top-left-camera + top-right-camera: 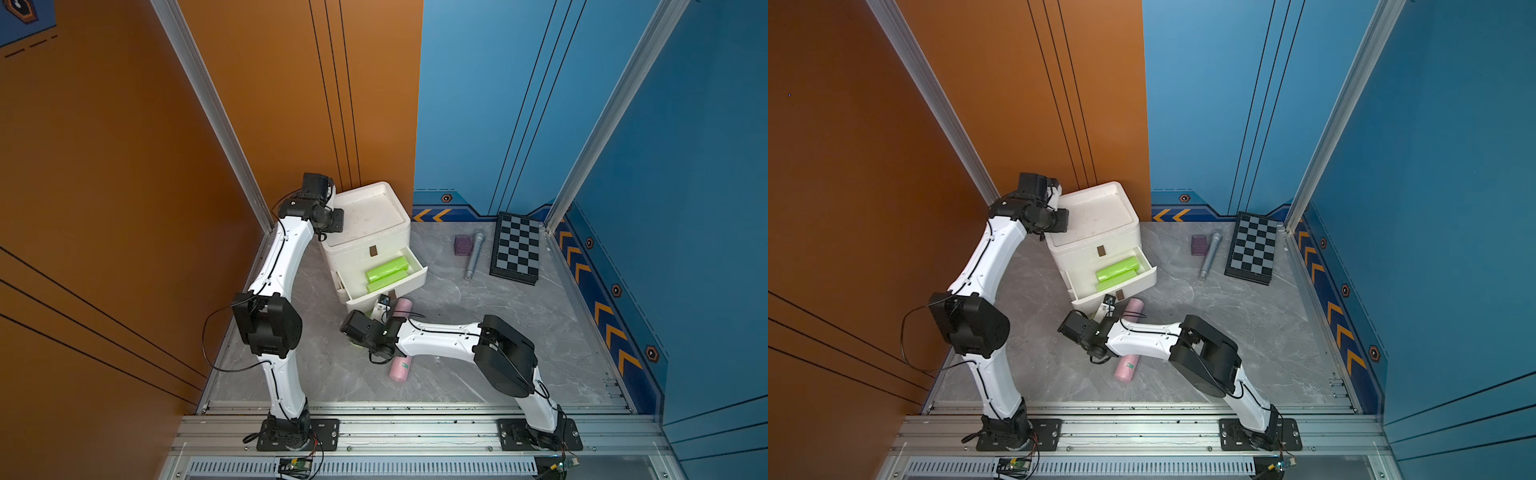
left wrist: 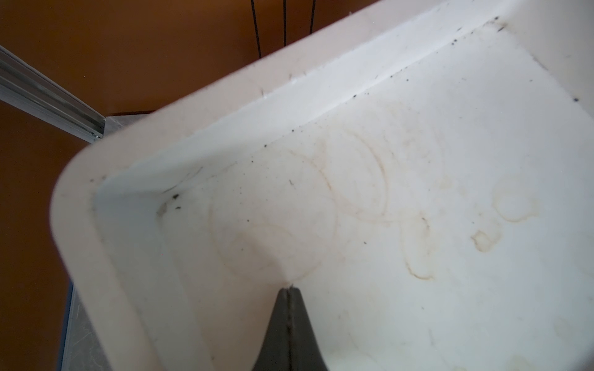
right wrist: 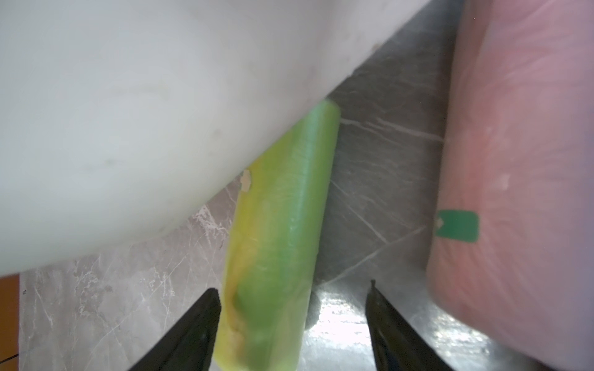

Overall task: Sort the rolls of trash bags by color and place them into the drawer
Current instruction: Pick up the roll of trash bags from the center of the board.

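Observation:
The far end of the green roll lies under the pulled-out tray, so I should use my right gripper to drag the green roll clear by its near part [image 3: 265, 324] before I lift it.
The white drawer [image 1: 376, 239] stands at the back left with its middle tray pulled out. Two lime green rolls of trash bags [image 1: 386, 268] lie in that tray. In the right wrist view a third green roll [image 3: 289, 199] lies on the table, partly under the drawer [image 3: 128, 128]. My right gripper [image 3: 292, 286] is open around it, one finger beside the roll and a gap at the other. Two pink rolls lie on the table: one [image 1: 402, 309] next to the right gripper [image 1: 384, 305], one [image 1: 400, 370] nearer the front. My left gripper [image 2: 291, 289] is shut, its tip on the drawer's recessed top [image 2: 418, 192].
A small purple cube [image 1: 462, 245], a slim grey stick [image 1: 475, 255] and a black-and-grey chequered board [image 1: 517, 249] lie at the back right. Orange and blue walls close in the table on three sides. The left arm [image 1: 282, 257] arches over the left edge.

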### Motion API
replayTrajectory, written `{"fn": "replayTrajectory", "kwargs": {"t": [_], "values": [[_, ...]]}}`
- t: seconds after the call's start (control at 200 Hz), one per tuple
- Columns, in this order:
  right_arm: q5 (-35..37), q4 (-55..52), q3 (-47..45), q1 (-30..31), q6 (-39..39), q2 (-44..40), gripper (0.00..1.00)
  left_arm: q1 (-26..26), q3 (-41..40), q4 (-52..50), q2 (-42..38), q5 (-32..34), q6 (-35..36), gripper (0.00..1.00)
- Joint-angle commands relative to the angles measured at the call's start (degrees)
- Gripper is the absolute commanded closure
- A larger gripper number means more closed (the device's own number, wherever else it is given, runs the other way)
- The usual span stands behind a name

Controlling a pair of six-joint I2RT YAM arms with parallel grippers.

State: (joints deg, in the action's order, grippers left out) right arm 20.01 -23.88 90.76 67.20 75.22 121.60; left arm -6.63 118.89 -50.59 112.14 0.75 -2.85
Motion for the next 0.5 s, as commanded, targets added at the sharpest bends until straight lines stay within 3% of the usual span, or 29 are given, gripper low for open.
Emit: {"fn": "replayTrajectory", "kwargs": {"t": [0.0,0.495], "values": [[1.8,-2.1,2.8,0.7,-1.1,2.0,0.27,0.2,-4.9,-15.8,6.0,-2.4,-0.3,1.0],[2.0,-2.2,2.3,0.3,-1.0,4.8,0.28,0.4,-4.9,-15.8,6.2,-2.7,-0.2,1.0]]}}
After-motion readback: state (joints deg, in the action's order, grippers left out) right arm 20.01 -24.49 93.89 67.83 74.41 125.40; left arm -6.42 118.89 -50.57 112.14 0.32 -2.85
